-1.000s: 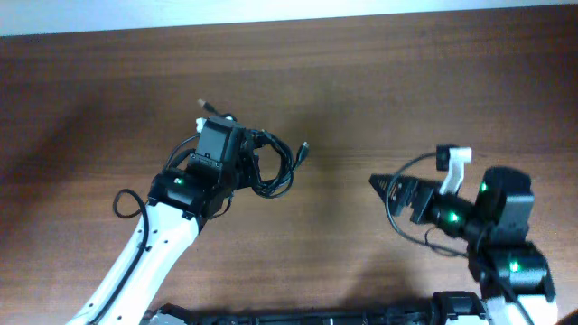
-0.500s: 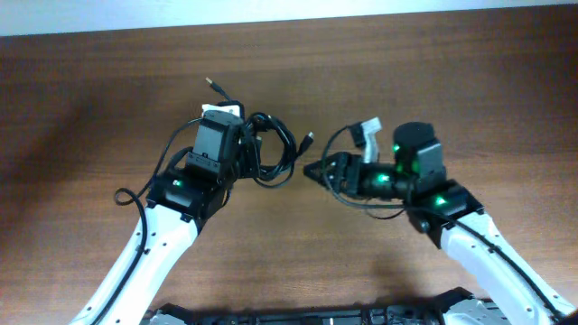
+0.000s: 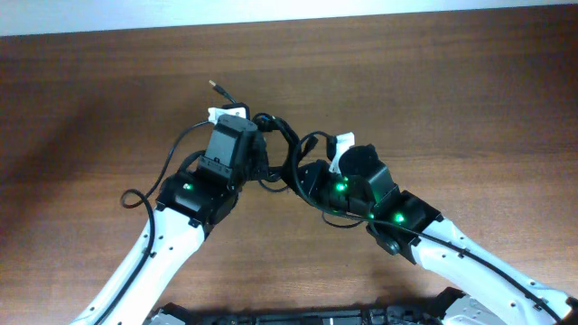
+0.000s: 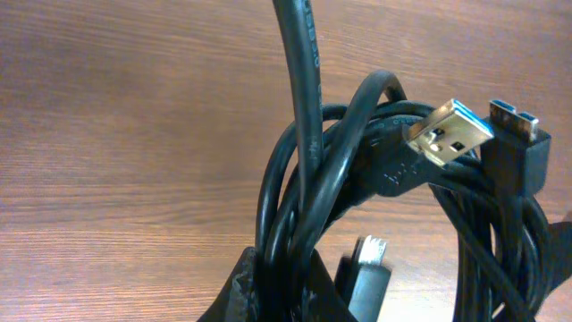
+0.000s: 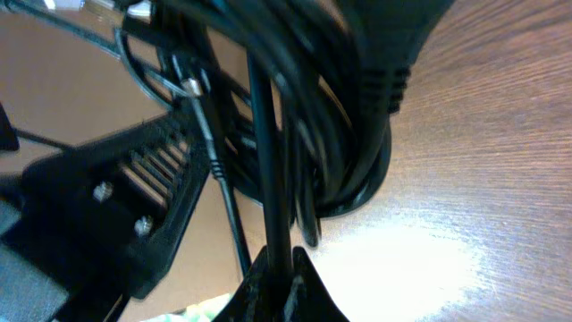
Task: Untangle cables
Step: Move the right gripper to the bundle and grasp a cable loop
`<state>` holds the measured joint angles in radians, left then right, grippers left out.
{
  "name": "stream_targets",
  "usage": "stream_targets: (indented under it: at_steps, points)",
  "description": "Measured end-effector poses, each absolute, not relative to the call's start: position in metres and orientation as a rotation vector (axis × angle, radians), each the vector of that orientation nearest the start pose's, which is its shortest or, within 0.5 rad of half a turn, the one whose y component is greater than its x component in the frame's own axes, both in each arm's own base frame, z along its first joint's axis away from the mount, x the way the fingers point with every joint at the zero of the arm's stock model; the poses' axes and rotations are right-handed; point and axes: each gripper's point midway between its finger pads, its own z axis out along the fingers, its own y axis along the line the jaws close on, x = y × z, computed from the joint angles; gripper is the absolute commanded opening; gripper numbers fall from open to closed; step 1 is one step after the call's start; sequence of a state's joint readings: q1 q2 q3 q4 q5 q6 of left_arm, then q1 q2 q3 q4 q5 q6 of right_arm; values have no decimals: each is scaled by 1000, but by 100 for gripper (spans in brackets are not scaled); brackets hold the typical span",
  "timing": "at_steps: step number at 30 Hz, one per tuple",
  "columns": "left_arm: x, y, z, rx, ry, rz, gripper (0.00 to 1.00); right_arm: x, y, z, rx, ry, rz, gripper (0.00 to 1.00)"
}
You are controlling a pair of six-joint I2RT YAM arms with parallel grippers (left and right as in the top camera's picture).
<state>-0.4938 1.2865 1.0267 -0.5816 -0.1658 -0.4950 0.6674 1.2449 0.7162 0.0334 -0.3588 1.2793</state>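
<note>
Next, my right gripper opens and closes around the bundle of loops (image 5: 344,134) before my left gripper opens and backs away, because it holds just a single piece of cable.
The cables (image 3: 287,137) form one black bundle of loops held above the wooden table between my two arms. My left gripper (image 3: 262,155) is shut on several strands of it; in the left wrist view they run up from between the fingers (image 4: 259,286). A USB plug (image 4: 447,134) and a wider flat plug (image 4: 514,148) stick out of the bundle (image 4: 357,170). From the right, my right gripper (image 3: 304,173) is shut on a single strand (image 5: 273,197), which rises into the knot (image 5: 349,134). One loose metal-tipped end (image 3: 217,87) points to the far left.
The brown wooden table (image 3: 452,90) stretches to both sides, and a pale strip (image 3: 271,13) runs along its far edge. The left arm's black gripper body (image 5: 107,215) sits close on the left in the right wrist view.
My right arm has swung in from the right side of the table to the bundle and closed from open onto one strand. The left gripper has kept its grip, shifting slightly right.
</note>
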Motion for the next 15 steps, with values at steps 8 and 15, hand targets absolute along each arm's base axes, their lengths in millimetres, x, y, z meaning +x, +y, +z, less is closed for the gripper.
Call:
stream_targets:
  at_steps: [8, 15]
  points:
    - [338, -109, 186, -74, 2338, 57, 0, 237, 262, 160, 144, 2552, 1342, 4]
    - [329, -142, 179, 179, 2404, -125, 0, 241, 250, 175, 105, 2510, 1439, 8]
